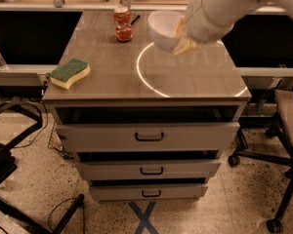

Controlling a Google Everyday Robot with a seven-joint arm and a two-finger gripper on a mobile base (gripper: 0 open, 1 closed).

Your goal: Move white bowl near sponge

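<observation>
The robot's gripper needs to release the white bowl on the cabinet top (115,64), between the sponge and the light ring.
The white bowl (164,29) is held in the air above the cabinet top, over the far part of a bright light ring (151,84). My gripper (181,35) comes in from the upper right and is shut on the bowl's right rim, yellowish fingertips (185,45) showing below it. The sponge (69,73), yellow with a green top, lies at the front left corner of the cabinet top, well to the left of the bowl.
A red jar (123,26) stands at the back of the cabinet top (102,57), left of the bowl. Three drawers (149,136) sit below. An office chair (283,130) is at the right, dark chair legs and cables at the lower left.
</observation>
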